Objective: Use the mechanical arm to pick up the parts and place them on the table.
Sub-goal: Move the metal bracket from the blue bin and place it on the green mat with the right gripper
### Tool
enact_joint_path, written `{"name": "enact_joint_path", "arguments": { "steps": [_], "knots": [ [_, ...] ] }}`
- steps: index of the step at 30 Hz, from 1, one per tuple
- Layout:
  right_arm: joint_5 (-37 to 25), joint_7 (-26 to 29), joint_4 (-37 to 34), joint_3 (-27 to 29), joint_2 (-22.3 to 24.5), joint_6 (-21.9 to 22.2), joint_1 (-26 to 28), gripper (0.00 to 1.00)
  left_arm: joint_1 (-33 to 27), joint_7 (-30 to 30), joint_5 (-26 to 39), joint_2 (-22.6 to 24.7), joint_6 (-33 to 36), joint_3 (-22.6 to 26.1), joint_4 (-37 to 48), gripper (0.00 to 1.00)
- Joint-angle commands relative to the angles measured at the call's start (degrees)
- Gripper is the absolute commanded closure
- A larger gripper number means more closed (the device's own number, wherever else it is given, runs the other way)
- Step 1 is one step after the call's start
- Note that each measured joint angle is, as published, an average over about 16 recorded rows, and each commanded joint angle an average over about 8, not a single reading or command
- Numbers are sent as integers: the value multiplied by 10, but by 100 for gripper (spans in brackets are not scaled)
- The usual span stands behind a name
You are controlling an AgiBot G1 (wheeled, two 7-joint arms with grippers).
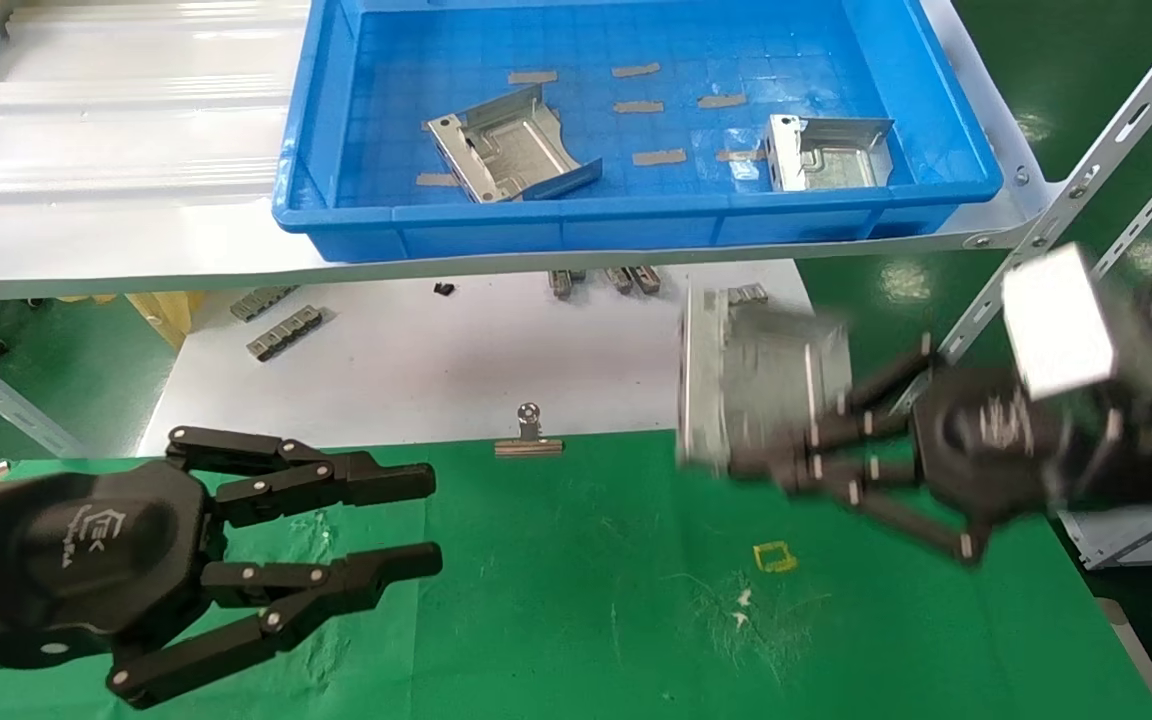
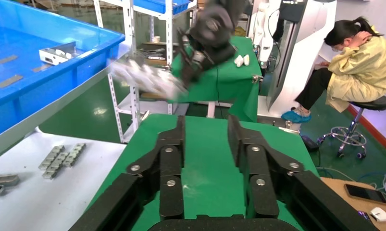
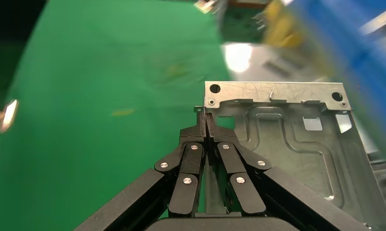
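Observation:
The robot's right gripper needs to set the silver part down over the yellow square outline on the green table point(image 1: 760, 535).
My right gripper point(image 1: 816, 445) is shut on the folded edge of a shiny silver part point(image 1: 751, 385) and holds it in the air above the back right of the green table point(image 1: 586, 600). The right wrist view shows the same part point(image 3: 296, 139) pinched between the fingertips of that gripper point(image 3: 206, 122). The left wrist view shows it too, far off point(image 2: 143, 77). Two more silver parts point(image 1: 511, 150) point(image 1: 821, 152) lie in the blue tray point(image 1: 636, 215). My left gripper point(image 1: 431, 520) point(image 2: 206, 139) is open and empty, low over the table's left side.
The blue tray sits on a grey shelf above a white sheet point(image 1: 416, 350) with small grey notched strips point(image 1: 281, 330). A metal clip point(image 1: 529, 440) holds the cloth's back edge. A yellow square outline point(image 1: 774, 556) marks the cloth. A slotted rack post point(image 1: 1086, 180) stands at the right.

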Motion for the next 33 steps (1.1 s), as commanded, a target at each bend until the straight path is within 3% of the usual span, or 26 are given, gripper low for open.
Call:
{"name": "enact_joint_path", "arguments": {
  "steps": [1,8,14,20,28,30,33],
  "knots": [
    [1,-25,-13,-7,6,-24,-19,100,0,0,0,0,0,0,0,0],
    [-51,-182,-79,-36,-19,-23,-66,100,0,0,0,0,0,0,0,0],
    [-92,-287,-169,-58,-62,-30,-71,100,0,0,0,0,0,0,0,0],
    [-118,-349,-264,-79,-109,-32,-63,100,0,0,0,0,0,0,0,0],
    [-124,-390,-379,-88,-161,-19,-60,100,0,0,0,0,0,0,0,0],
    [-125,-398,-402,-89,-173,-14,-61,92,0,0,0,0,0,0,0,0],
    [-124,-408,-432,-88,-189,-7,-63,54,0,0,0,0,0,0,0,0]
  ]
}}
